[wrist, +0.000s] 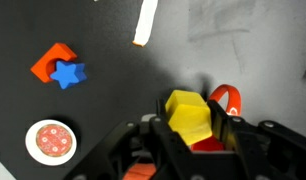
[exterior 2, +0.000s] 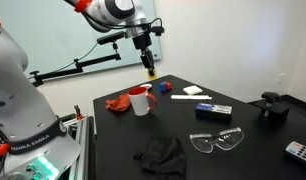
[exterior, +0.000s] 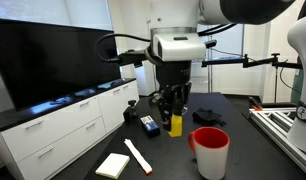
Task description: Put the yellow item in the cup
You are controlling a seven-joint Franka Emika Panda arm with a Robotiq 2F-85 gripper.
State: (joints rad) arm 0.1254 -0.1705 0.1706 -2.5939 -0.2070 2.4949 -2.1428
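My gripper is going to let go of the yellow item, now hanging beyond the red cup, down inside the red cup (exterior: 208,154) (wrist: 210,141), near the red cup's handle.
My gripper (exterior: 174,112) is shut on the yellow item (exterior: 176,125), a chunky bright yellow block, and holds it well above the dark table. In an exterior view the gripper (exterior 2: 146,52) and yellow item (exterior 2: 150,71) hang over the far part of the table, beyond the white cup (exterior 2: 141,100). The cup (exterior: 210,150) stands upright with its red inside showing, nearer the front edge. In the wrist view the yellow item (wrist: 188,113) sits between the fingers (wrist: 191,128). A red curved piece (wrist: 227,98) shows just behind it; I cannot tell what it is.
A pale yellow pad (exterior: 112,165) and cream stick (exterior: 138,156) lie near the table's front. A blue box (exterior: 150,125), black cloth (exterior 2: 161,153), glasses (exterior 2: 218,142), a crumpled red thing (exterior 2: 117,103) and an orange-and-blue block (wrist: 60,68) lie around.
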